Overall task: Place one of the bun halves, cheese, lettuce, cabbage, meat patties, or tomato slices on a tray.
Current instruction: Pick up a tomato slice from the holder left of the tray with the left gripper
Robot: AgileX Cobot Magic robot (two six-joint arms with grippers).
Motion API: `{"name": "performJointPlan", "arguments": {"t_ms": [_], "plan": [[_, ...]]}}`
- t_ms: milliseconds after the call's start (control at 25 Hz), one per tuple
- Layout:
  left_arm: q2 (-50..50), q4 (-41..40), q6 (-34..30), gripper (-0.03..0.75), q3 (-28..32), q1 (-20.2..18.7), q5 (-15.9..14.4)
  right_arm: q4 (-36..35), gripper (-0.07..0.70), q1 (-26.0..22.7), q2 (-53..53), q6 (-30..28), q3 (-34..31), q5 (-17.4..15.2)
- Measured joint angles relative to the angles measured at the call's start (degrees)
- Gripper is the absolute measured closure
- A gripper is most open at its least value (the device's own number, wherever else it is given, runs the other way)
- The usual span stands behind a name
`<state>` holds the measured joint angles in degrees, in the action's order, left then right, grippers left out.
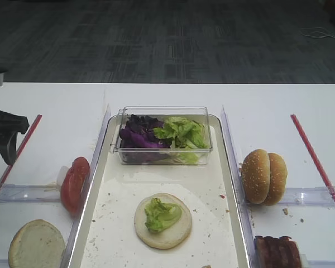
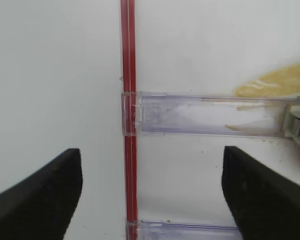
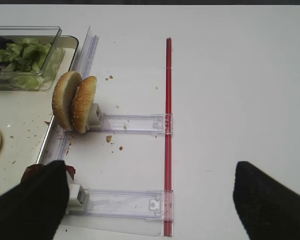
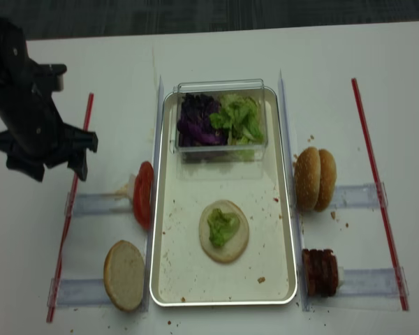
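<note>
Next, the left gripper moves to the tomato slice nearest the cream tray and closes on that slice's far end (image 4: 147, 177), toward the clear box.
On the cream tray (image 4: 265, 251) (image 1: 117, 223) lies a flat bun half (image 4: 235, 244) (image 1: 173, 233) with a lettuce piece (image 4: 222, 225) (image 1: 161, 215) on top. Tomato slices (image 4: 143, 194) and another bun half (image 4: 124, 274) stand left of the tray. Sesame bun halves (image 4: 315, 179) (image 3: 74, 102) and meat patties (image 4: 319, 272) stand to its right. Cabbage (image 4: 194, 120) and lettuce (image 4: 239, 117) fill a clear box. Cheese is out of view. My left gripper (image 4: 49, 166) (image 2: 152, 195) hangs open over the left red strip, holding nothing. My right gripper (image 3: 150, 200) is open and holds nothing above the right racks.
The clear box (image 1: 163, 153) sits at the tray's far end. Clear plastic rack rails (image 3: 132, 122) (image 2: 205, 115) hold the food on both sides. Red strips (image 4: 71, 202) (image 3: 168, 125) mark the outer edges. Crumbs dot the tray and table.
</note>
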<state>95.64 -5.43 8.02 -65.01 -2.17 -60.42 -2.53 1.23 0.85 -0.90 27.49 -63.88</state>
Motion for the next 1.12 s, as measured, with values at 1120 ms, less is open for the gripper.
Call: {"name": "performJointPlan", "arguments": {"t_ms": [1120], "plan": [[3.6, 5.99, 3.65, 0.154, -4.78, -26.09, 0.41, 0.0, -0.058, 0.0, 0.0, -0.15, 0.0, 0.0]]}}
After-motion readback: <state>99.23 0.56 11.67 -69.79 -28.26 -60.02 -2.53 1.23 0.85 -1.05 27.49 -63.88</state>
